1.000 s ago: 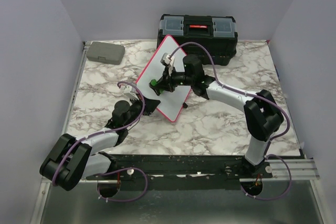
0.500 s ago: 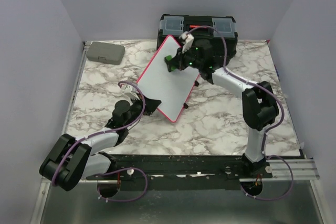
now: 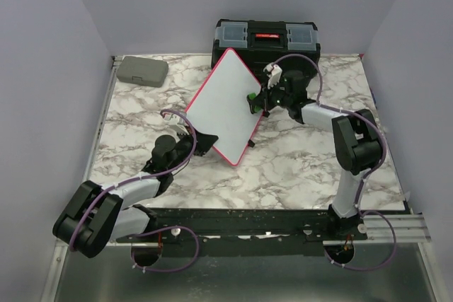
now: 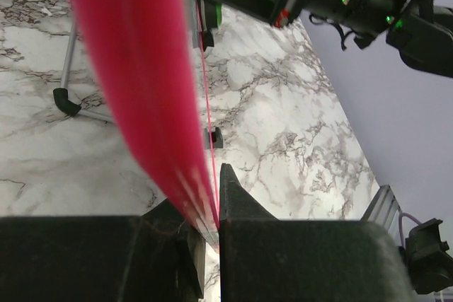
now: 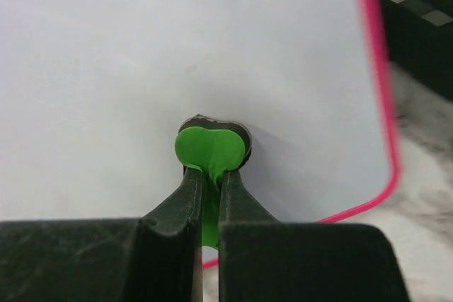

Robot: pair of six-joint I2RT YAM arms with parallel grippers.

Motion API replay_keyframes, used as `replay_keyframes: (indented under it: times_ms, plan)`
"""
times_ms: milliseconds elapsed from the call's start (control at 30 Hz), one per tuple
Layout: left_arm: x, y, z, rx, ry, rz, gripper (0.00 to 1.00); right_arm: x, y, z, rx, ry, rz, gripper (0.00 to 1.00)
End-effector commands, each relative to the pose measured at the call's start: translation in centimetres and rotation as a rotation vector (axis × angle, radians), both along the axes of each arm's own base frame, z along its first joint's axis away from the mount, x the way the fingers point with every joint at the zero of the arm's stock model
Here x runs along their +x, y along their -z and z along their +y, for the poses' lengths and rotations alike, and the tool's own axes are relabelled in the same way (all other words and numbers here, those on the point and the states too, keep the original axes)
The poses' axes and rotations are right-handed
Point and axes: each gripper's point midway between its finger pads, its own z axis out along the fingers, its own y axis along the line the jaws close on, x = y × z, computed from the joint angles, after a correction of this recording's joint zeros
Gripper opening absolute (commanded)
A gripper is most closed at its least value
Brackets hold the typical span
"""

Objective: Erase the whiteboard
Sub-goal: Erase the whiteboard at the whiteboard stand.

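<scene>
The green eraser is with my right gripper. It will let go of the eraser on the open marble of the table (image 3: 318, 149) between the whiteboard's black feet and purple wall.
The whiteboard (image 3: 225, 107), white with a thin red-pink frame, stands tilted on the marble table, its face blank. My left gripper (image 3: 202, 141) is shut on its lower left edge; in the left wrist view the red frame (image 4: 152, 90) runs between the jaws of the left gripper (image 4: 212, 228). My right gripper (image 3: 256, 101) is shut on a small green eraser (image 3: 252, 98) and presses it against the board's right part. In the right wrist view the green eraser (image 5: 210, 150), held by the right gripper (image 5: 209, 178), touches the clean white face (image 5: 177, 47).
A black toolbox (image 3: 267, 46) with a red handle stands right behind the board. A small grey case (image 3: 141, 71) lies at the back left. The board's black feet (image 4: 67, 100) rest on the marble. Purple walls close in both sides.
My right gripper swept the eraser from the board's middle down to its right edge. The left gripper and the board stayed still.
</scene>
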Motion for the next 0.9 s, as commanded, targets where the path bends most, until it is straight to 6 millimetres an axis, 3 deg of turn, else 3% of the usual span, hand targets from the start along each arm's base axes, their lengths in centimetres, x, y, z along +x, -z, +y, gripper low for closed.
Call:
replay_keyframes:
  times_ms: [0, 133, 200, 333, 433, 567, 667, 800, 867]
  plan:
    - [-1.9, -5.3, -2.4, -0.099, 0.156, -0.156, 0.00, -13.5, 3.2, 6.8, 0.024, -0.379, 0.203, 0.01]
    - [-1.8, -5.2, -2.2, -0.099, 0.142, -0.152, 0.00, -19.1, -1.0, 11.0, 0.076, -0.528, 0.146, 0.01]
    - [-1.7, -5.1, -2.2, -0.097, 0.138, -0.149, 0.00, -19.7, -3.7, 12.2, 0.144, -0.546, 0.132, 0.01]
    - [-1.8, -4.4, -2.1, -0.084, 0.135, -0.137, 0.00, -16.1, -8.7, 12.9, 0.188, -0.479, 0.036, 0.01]
    - [-1.8, -4.1, -1.9, -0.075, 0.131, -0.133, 0.00, -12.9, -11.3, 12.9, 0.197, -0.419, -0.011, 0.01]
    - [-1.6, -4.1, -1.8, -0.073, 0.117, -0.129, 0.00, -5.8, -10.7, 10.9, 0.066, -0.126, -0.071, 0.01]
    - [-1.5, -3.9, -1.8, -0.064, 0.113, -0.123, 0.01, -4.2, -10.4, 8.1, 0.043, -0.107, -0.058, 0.01]
    - [-1.1, -3.8, -1.1, -0.046, 0.067, -0.116, 0.23, -8.3, -14.7, 5.8, 0.093, -0.282, -0.108, 0.01]
    - [-1.0, -3.9, -0.7, -0.039, 0.046, -0.121, 0.34, -10.7, -15.7, 4.5, 0.050, -0.331, -0.139, 0.01]
